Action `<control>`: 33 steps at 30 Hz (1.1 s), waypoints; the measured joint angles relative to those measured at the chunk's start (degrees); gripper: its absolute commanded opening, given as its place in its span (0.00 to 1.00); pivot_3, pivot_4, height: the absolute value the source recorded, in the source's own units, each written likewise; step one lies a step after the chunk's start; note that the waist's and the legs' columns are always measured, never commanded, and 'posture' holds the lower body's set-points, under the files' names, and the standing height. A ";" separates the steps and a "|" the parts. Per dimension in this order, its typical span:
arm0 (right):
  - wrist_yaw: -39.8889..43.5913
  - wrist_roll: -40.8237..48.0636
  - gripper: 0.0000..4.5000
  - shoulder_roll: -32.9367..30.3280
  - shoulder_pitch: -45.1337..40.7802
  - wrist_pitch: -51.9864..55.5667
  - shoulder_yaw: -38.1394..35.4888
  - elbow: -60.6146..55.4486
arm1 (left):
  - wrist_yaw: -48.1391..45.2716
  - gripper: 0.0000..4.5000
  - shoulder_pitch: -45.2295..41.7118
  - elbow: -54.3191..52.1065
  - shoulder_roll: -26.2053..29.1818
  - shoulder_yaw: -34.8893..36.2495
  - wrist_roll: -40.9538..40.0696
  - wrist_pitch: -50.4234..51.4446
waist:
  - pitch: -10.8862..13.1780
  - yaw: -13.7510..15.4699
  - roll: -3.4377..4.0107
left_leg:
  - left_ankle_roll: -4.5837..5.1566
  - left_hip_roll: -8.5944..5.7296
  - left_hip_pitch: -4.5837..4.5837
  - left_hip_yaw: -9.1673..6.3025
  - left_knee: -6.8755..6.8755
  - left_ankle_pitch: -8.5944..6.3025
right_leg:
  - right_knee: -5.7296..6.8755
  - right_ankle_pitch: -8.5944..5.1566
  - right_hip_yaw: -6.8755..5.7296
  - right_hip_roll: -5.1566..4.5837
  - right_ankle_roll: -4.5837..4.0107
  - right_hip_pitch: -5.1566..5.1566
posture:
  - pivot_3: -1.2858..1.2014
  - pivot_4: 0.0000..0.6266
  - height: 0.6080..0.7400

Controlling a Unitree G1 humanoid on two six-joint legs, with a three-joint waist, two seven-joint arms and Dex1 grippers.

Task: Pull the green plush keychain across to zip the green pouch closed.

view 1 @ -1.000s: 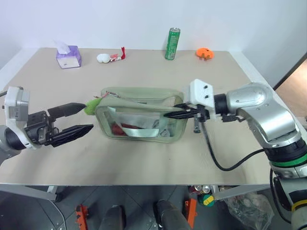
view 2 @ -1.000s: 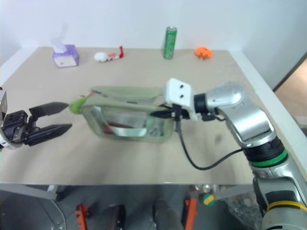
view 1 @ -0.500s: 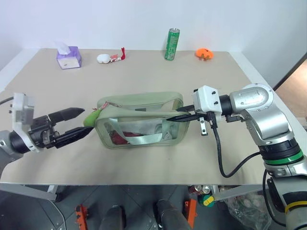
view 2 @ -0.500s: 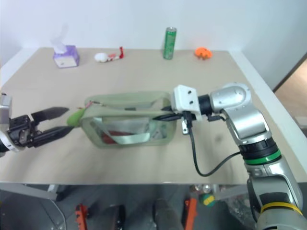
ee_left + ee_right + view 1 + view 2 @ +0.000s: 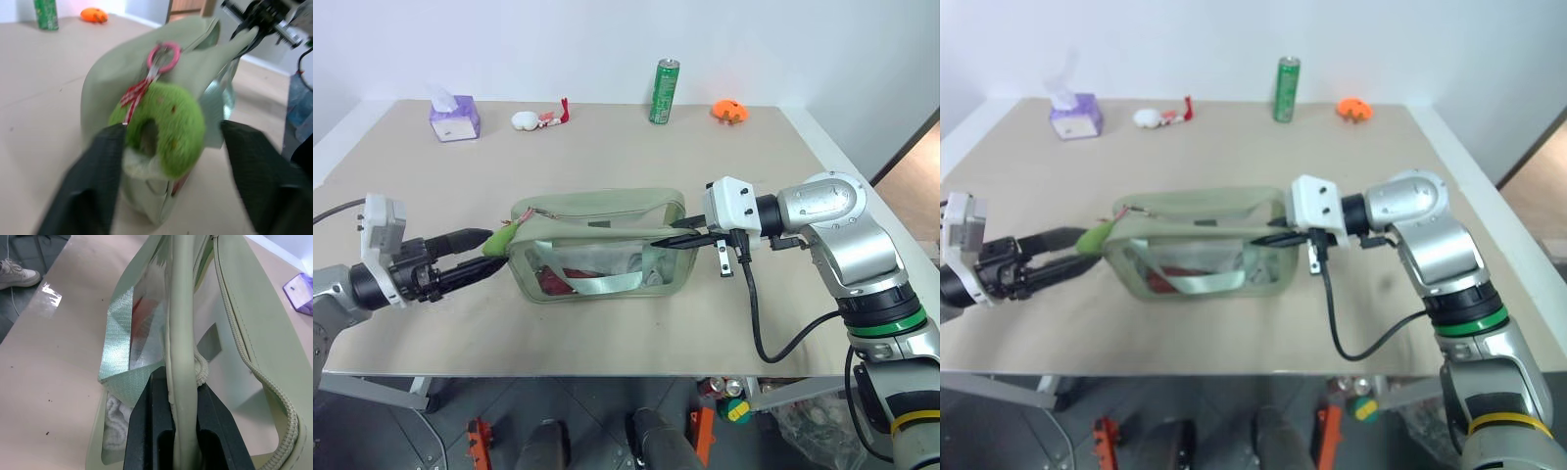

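The left gripper's fingers straddle the whole curl of the green plush keychain, so the robot should shift over and close on its arm (image 5: pixel 183 134) beside the hole.
The green pouch (image 5: pixel 597 257) lies mid-table, its top gaping and its zipper (image 5: pixel 254 367) undone. The green plush keychain (image 5: pixel 499 241) hangs off the pouch's left end on a red-and-tan cord and pink ring (image 5: pixel 164 51). My left gripper (image 5: pixel 495 252) points level at that end with the plush (image 5: pixel 168 129) between its fingers (image 5: pixel 98 176). One finger touches the plush and the other stands a little off it. My right gripper (image 5: pixel 674 241) is shut on the pouch's rim (image 5: pixel 182 333) at the right end.
Along the far edge stand a purple tissue box (image 5: pixel 454 116), a white-and-red plush toy (image 5: pixel 533 118), a tall green can (image 5: pixel 666 90) and an orange object (image 5: pixel 729 109). A black cable (image 5: pixel 754 313) loops under my right wrist near the table's front edge.
My left gripper's fingers have narrowed from wide apart to close around the plush keychain. My right gripper keeps its pinch on the pouch's right end.
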 measured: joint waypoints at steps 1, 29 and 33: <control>-0.03 -0.20 0.00 0.05 0.00 -0.24 0.00 0.17 | 0.09 0.37 -0.64 0.60 0.00 0.35 -0.90 0.60 | 0.00 0.00 0.00 | 0.00 0.00 0.00 -0.01 0.01 0.00 | 0.01 0.00 -0.01 0.00 0.00 0.00 | 0.52 0.24 1.00; -0.83 -1.15 0.00 0.75 0.00 -0.91 -0.01 1.01 | 3.78 0.71 -2.04 2.95 0.43 3.02 -4.92 6.00 | 0.00 -0.04 0.00 | 0.00 0.03 0.00 -0.05 0.08 0.00 | 0.04 0.02 -0.02 0.05 -0.02 0.02 | 0.52 0.24 1.00; -0.87 -1.27 0.00 0.79 0.00 -0.92 -0.04 1.02 | 0.18 0.71 0.97 -0.81 0.87 3.06 -7.75 7.07 | 0.01 0.03 0.01 | 0.00 0.05 0.00 -0.08 0.07 0.00 | 0.04 -0.07 -0.06 0.06 -0.18 0.02 | 0.52 0.24 1.00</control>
